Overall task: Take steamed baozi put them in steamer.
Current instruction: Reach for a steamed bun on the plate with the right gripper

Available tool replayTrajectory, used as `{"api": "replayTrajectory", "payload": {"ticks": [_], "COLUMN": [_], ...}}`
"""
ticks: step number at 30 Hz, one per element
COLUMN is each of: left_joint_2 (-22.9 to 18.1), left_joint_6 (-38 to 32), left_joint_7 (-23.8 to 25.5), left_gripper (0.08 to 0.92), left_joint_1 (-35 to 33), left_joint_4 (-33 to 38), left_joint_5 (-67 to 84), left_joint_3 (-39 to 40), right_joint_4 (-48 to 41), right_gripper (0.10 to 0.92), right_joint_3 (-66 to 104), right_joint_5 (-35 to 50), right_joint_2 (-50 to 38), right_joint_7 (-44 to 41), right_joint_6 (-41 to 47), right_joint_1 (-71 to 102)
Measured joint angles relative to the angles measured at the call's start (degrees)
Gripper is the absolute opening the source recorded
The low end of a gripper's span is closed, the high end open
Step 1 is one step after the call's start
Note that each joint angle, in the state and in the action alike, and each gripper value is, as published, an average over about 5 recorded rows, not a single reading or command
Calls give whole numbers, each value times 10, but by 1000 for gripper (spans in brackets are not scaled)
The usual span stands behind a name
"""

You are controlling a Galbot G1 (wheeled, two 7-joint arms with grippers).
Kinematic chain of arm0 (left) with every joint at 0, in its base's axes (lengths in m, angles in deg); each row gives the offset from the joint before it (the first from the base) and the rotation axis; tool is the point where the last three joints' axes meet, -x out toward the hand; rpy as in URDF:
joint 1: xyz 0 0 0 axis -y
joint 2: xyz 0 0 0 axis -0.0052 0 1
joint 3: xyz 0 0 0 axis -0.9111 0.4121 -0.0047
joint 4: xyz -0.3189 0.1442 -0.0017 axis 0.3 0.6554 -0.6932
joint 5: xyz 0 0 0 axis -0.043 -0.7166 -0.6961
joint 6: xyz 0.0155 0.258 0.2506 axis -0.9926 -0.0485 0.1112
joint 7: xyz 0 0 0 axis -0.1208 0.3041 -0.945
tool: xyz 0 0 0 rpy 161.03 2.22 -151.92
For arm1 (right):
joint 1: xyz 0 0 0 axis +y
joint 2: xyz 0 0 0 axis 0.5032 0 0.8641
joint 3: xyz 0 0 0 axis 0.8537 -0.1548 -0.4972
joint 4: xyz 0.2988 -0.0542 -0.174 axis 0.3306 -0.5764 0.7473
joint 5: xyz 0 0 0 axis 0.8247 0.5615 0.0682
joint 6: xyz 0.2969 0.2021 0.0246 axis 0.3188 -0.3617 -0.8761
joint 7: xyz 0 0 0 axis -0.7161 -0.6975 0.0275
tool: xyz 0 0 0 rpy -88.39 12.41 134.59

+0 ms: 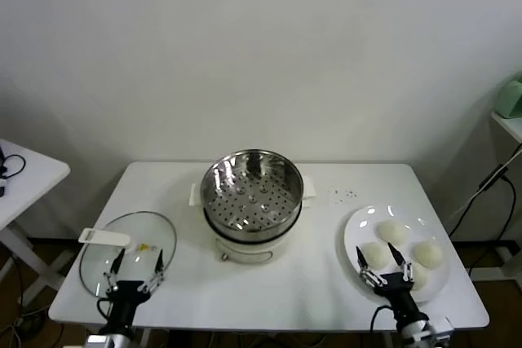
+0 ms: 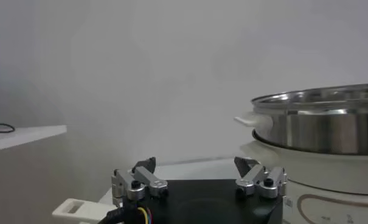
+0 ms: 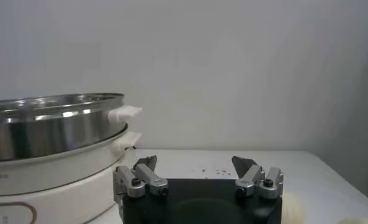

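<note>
The sides of the farthest baozi [image 1: 393, 231] on the white plate, the one nearest the small dark specks, should be grabbed next by my right gripper.
Several cream-white baozi [image 1: 393, 231] lie on a flat white plate [image 1: 357, 227] at the table's right. The steel steamer [image 1: 251, 191] stands empty on its white pot base at the table's middle; it also shows in the left wrist view [image 2: 320, 119] and the right wrist view [image 3: 47, 125]. My right gripper [image 1: 383, 259] is open and empty, hovering over the near part of the plate. My left gripper [image 1: 138, 263] is open and empty over the glass lid. In the wrist views both grippers [image 2: 197, 165] [image 3: 194, 163] hold nothing.
A round glass lid [image 1: 126, 250] with a white handle lies at the table's near left. A second white table [image 1: 24, 173] stands at the far left. Small dark specks [image 1: 341, 194] lie on the tabletop right of the steamer.
</note>
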Motion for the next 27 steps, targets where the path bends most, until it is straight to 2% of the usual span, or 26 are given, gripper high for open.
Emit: {"api": "replayTrajectory", "payload": {"ticks": [5,12,21,27], "left_joint_2": [3,8,3,-5], "left_joint_6": [5,11,6,7], "left_joint_7": [3,11,9,5], "left_gripper": [823,823,823,823], "left_joint_1": [-1,-3,-2,-4], "left_joint_4": [3,9,3,5], "left_joint_5": [-1,-4,-8,-6], "left_joint_3": [-1,1,10,16], "right_joint_4": [-9,-46,-119,-182], "right_gripper": [823,823,823,823], "right_joint_3": [10,14,-17,-107], "right_joint_5": [0,-7,-37,-74], "right_joint_2": [-36,-145,-314,-402], "right_joint_7": [-15,-75,-217,-329], "right_joint_6": [21,68,104,111], "right_joint_1": [-20,-67,-155,-272]}}
